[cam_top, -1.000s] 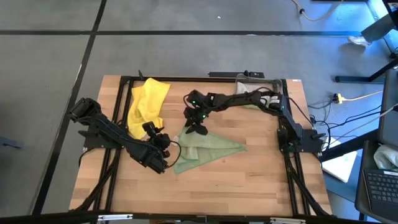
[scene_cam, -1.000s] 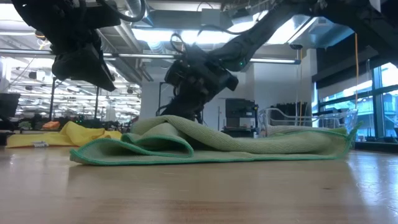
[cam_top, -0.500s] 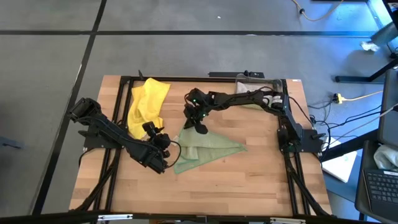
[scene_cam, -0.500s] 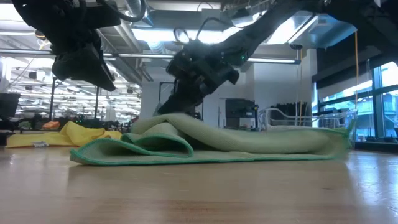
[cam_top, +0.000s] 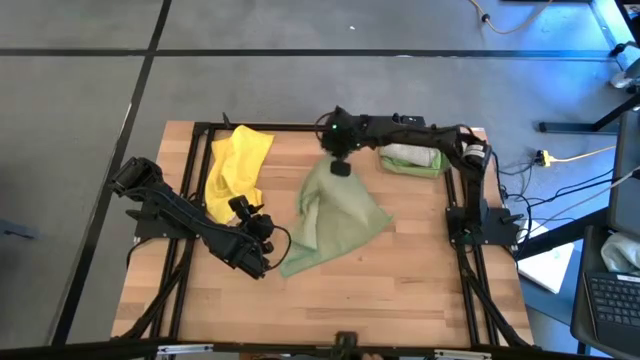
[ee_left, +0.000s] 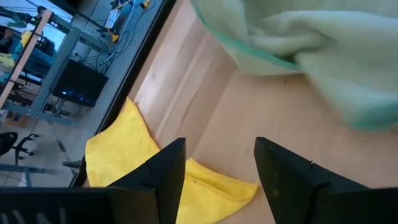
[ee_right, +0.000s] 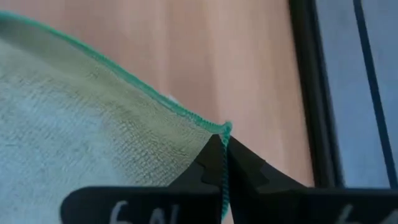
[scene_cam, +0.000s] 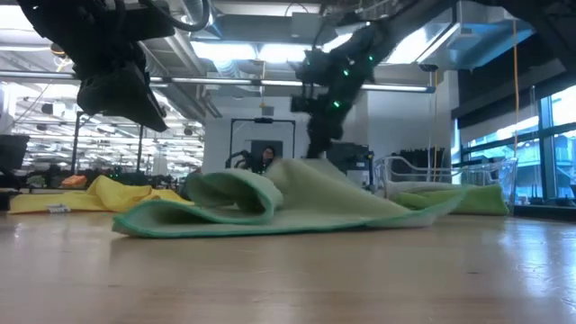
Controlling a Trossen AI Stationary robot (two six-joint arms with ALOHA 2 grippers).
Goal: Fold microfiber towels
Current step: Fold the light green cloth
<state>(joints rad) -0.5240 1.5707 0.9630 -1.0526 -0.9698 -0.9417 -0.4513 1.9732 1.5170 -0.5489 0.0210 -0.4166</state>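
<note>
Next, my right gripper releases the olive towel's corner on the wood just inside the far black rail [cam_top: 345, 141]. That corner is now held above the table.
A pale olive-green towel [cam_top: 335, 215] lies crumpled at the table's middle, its near left part folded over on the wood [scene_cam: 216, 202]. My right gripper [cam_top: 340, 170] is shut on the towel's far corner, above the table. My left gripper [cam_top: 265, 240] hangs open just left of the towel's near end, with nothing between its fingers [ee_left: 217, 168]. A yellow towel [cam_top: 237, 170] lies bunched at the far left. A bright green towel [cam_top: 410, 158] lies at the far right. My right gripper pinches the olive towel's corner [ee_right: 224, 129] between its two fingers, right at the green-stitched edge. The fingers slant down from the far right. The corner is lifted clear and the cloth slopes down from it [scene_cam: 342, 184], fairly taut, with the rest on the table.
A clear bin [scene_cam: 423, 175] stands at the far right, by the bright green towel. A black frame rail [cam_top: 330, 126] runs along the table's far edge. Bare wood [cam_top: 400, 290] shows along the near side.
My right gripper has shut on the olive towel's corner, risen and gone toward the far edge, tipping more downward. The towel's far part has been drawn up and out after it, and the cloth has spread longer. Its near left fold has stayed on the table.
</note>
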